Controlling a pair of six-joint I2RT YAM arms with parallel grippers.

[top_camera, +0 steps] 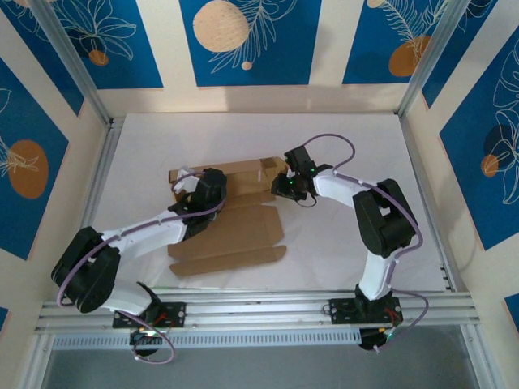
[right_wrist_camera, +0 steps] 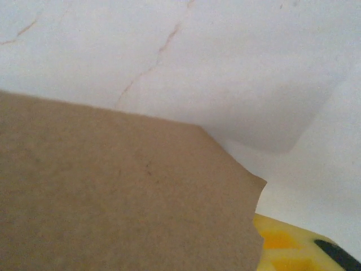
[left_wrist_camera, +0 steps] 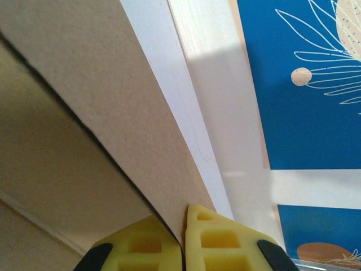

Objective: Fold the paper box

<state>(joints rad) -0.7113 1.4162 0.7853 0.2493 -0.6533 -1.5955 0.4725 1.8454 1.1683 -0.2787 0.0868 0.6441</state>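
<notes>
I need to back clear of the box's far flap, which lies across my right gripper's fingers, then open and come in low by the box's small tab [top_camera: 266, 197].
The paper box [top_camera: 235, 231] lies as a partly folded brown cardboard sheet in the middle of the white table, its far strip with flaps raised. My left gripper [top_camera: 209, 188] sits over the sheet's far left part. In the left wrist view its yellow fingers [left_wrist_camera: 194, 226] are shut on the edge of a cardboard panel [left_wrist_camera: 113, 101]. My right gripper [top_camera: 284, 185] is at the far right flap. In the right wrist view that flap [right_wrist_camera: 113, 197] hides the jaws, leaving one yellow finger [right_wrist_camera: 282, 245] showing beside it.
White table [top_camera: 357, 138] is bare to the far right of the box. Aluminium posts [top_camera: 81, 73] and blue patterned walls [top_camera: 247, 40] enclose the table. A metal rail [top_camera: 259, 312] runs along the near edge by the arm bases.
</notes>
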